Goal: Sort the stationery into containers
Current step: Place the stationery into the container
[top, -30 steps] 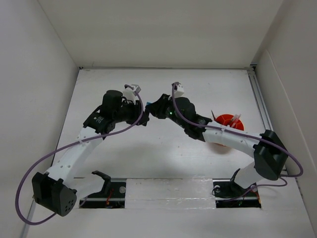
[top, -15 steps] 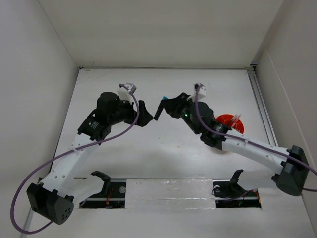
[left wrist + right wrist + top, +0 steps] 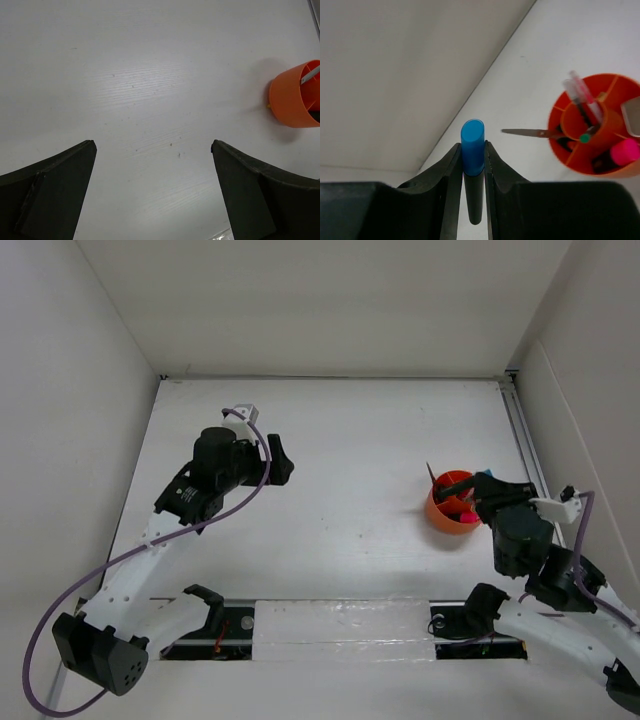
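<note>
Next, my right gripper releases the blue-black marker into the orange cup's compartment (image 3: 461,515) (image 3: 607,160), so that it ends up there beside the pink marker.
My right gripper (image 3: 472,146) is shut on a short blue-black marker (image 3: 472,137), black end pointing away from the wrist. In the top view the right gripper (image 3: 478,492) hangs just right of and over the orange cup (image 3: 436,512). The divided cup (image 3: 568,156) holds black-handled scissors (image 3: 530,132) with the blade sticking out, pens (image 3: 580,92) and a pink marker (image 3: 625,151). My left gripper (image 3: 280,462) is open at the table's left, nothing between its fingers (image 3: 60,175). The cup (image 3: 287,100) shows far right in the left wrist view.
White walls enclose the table on the left, back and right. A metal rail (image 3: 525,445) runs along the right edge, close behind the cup. The arm bases (image 3: 340,625) sit along the near edge.
The two grippers met at the table's middle a second ago. The left gripper opened and drew back left. The right arm swung right to the cup, carrying the marker.
</note>
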Available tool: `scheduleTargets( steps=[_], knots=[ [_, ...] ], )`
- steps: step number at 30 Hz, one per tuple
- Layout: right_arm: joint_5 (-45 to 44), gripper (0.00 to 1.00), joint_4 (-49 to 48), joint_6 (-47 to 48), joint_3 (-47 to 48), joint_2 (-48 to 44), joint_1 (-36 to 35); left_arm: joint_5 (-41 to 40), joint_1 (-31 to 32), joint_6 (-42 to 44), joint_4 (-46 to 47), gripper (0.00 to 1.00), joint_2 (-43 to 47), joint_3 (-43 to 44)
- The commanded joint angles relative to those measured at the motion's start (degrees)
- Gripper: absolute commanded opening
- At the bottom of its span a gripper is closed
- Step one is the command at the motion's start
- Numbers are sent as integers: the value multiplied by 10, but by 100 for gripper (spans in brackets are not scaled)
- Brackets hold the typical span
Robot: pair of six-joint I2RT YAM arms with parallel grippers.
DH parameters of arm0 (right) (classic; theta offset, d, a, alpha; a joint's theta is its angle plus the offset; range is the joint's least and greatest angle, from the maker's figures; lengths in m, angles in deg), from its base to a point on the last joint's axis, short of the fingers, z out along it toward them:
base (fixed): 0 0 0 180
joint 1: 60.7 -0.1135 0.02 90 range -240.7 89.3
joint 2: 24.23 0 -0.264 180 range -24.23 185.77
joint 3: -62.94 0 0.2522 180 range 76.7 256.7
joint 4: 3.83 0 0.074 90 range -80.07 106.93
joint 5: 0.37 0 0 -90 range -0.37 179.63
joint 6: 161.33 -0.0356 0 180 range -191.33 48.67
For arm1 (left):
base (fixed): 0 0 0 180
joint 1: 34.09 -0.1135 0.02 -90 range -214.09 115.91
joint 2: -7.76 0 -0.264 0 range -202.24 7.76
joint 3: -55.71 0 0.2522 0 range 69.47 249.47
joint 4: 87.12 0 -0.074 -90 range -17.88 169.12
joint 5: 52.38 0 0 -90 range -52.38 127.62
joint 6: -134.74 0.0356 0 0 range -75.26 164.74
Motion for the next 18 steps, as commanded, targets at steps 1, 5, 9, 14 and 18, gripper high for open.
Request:
scheduleTargets(
  steps=[1,5,9,14,18],
  knots=[
    [-90,0,149,-74,-20,-27,1,8,0,-7,5,100,7,4],
    [-113,0,255,-165,-31,-44,1,26,0,-2,10,100,7,-1],
    [-99,0,434,-395,-31,-5,16,38,0,-2,10,100,7,-1],
    [-84,0,434,-432,-31,28,39,51,0,-2,15,100,7,-1],
    [-84,0,434,-469,-53,16,58,62,0,-2,15,100,7,-1]
  ],
)
